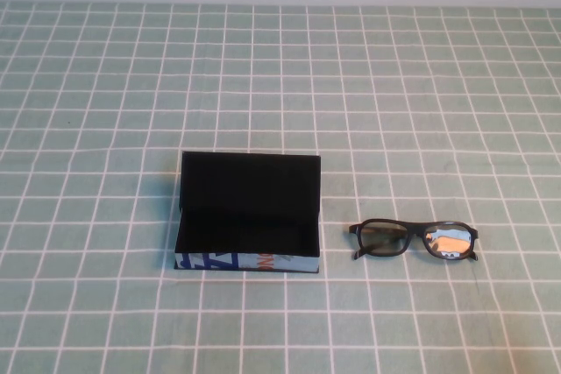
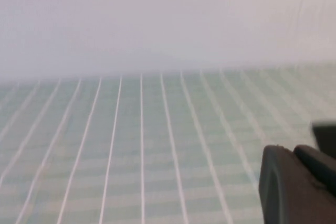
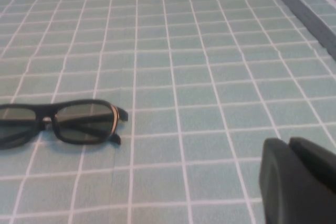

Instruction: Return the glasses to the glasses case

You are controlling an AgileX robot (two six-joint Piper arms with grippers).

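Next, my right gripper should go to the bridge (image 1: 415, 229) (image 3: 47, 113) of the black glasses, between their lenses, and close there.
The glasses case (image 1: 245, 262) stands open on the table left of centre in the high view, its flat lid (image 1: 250, 179) raised at the back, its black inside empty. The black glasses (image 1: 415, 240) lie folded on the cloth just right of the case, apart from it, lenses facing the robot. They also show in the right wrist view (image 3: 63, 121). Neither arm shows in the high view. My left gripper (image 2: 293, 153) is shut and empty over bare cloth. My right gripper (image 3: 289, 145) is shut and empty, some way from the glasses.
A green cloth with a white grid (image 1: 280, 85) covers the table. A dark strip (image 3: 307, 19) lies along the cloth's edge in the right wrist view. A pale wall (image 2: 168, 19) stands beyond the cloth.
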